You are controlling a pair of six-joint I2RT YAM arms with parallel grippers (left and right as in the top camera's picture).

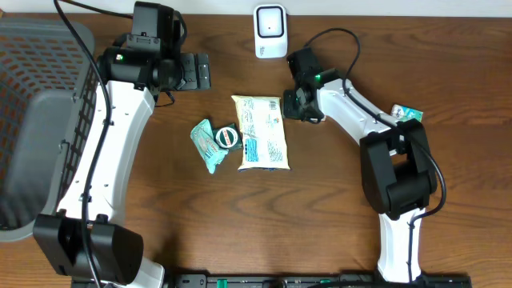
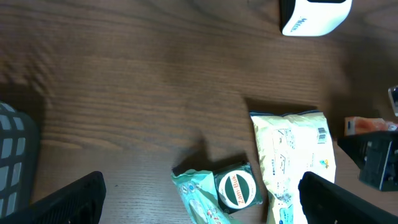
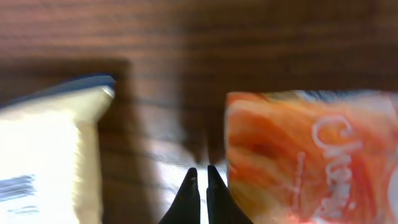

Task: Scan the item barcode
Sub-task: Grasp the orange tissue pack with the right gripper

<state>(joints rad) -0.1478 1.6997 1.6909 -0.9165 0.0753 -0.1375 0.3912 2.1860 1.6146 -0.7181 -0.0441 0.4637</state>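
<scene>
The shut fingers of my right gripper are next to the orange packet's edge, so I need to back away, open them and take the orange packet from its other side [image 3: 382, 155].
A cream packet [image 1: 262, 132] [image 2: 292, 155] [image 3: 43, 155] lies flat mid-table, a small barcode [image 2: 321, 134] printed near its top right corner. Beside its right edge lies an orange packet [image 2: 367, 124] [image 3: 305, 155]. My right gripper [image 1: 286, 106] [image 3: 199, 177] is shut and low over the table between the two packets, its tips right at the orange packet's left edge; whether they pinch that edge does not show. The white scanner [image 1: 270, 30] [image 2: 314, 15] stands at the back. My left gripper [image 1: 196, 70] [image 2: 202, 196] hangs open above the table, left of the scanner.
A green wrapper [image 1: 206, 146] [image 2: 196, 193] and a square Zam-Buk box with a round label [image 1: 228, 136] [image 2: 236, 188] lie left of the cream packet. A grey mesh basket [image 1: 32, 120] [image 2: 12, 155] fills the left edge. A small teal packet [image 1: 406, 113] lies at the right.
</scene>
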